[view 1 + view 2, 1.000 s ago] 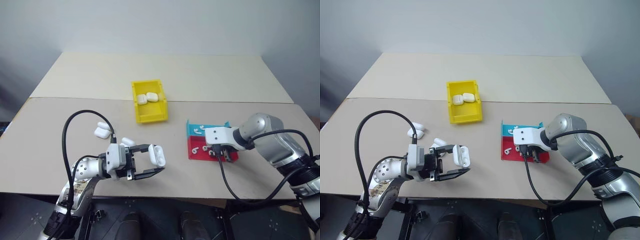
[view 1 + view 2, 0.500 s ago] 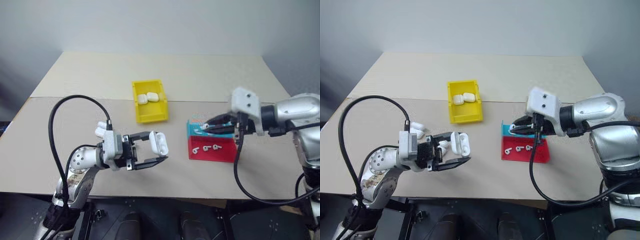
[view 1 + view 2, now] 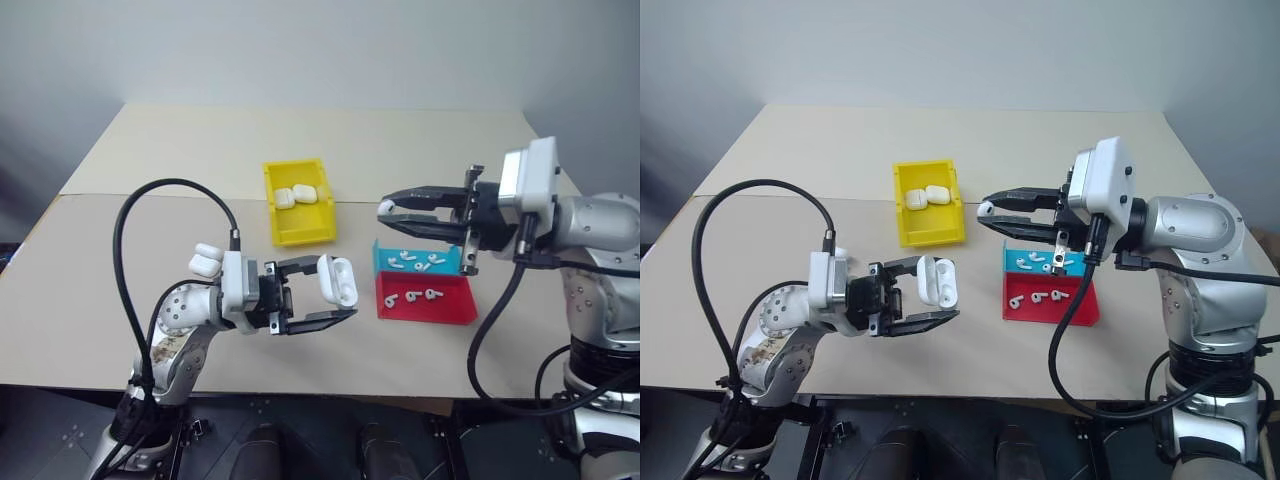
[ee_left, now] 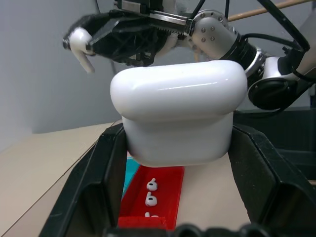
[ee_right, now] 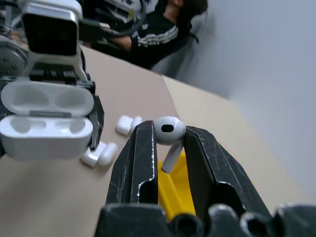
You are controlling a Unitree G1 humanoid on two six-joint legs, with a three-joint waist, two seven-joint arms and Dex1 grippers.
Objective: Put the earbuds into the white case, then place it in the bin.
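Next, my right gripper lets go of the earbud in the open white case's hollow nearer the yellow bin (image 3: 345, 272) (image 5: 69, 126).
My left gripper (image 3: 336, 290) is shut on the white case (image 3: 338, 280), held above the table's front edge with its lid open; in the right wrist view the case (image 5: 47, 118) shows two empty wells. My right gripper (image 3: 388, 214) points left, level, above the table, shut on one earbud (image 5: 168, 132) at its fingertips, a short way right of and higher than the case. Several more earbuds (image 3: 412, 297) lie in the red and blue trays. The yellow bin (image 3: 300, 233) stands mid-table with two closed cases (image 3: 296, 196) inside.
The red tray (image 3: 452, 311) and the blue tray (image 3: 377, 258) behind it sit under my right gripper. Two spare white cases (image 3: 206, 260) lie on the table near my left arm. A person (image 5: 158, 29) sits in the background, seen in the right wrist view.
My right gripper has lifted off the red tray with an earbud and swung to point left toward the case. My left gripper has risen slightly with the open case.
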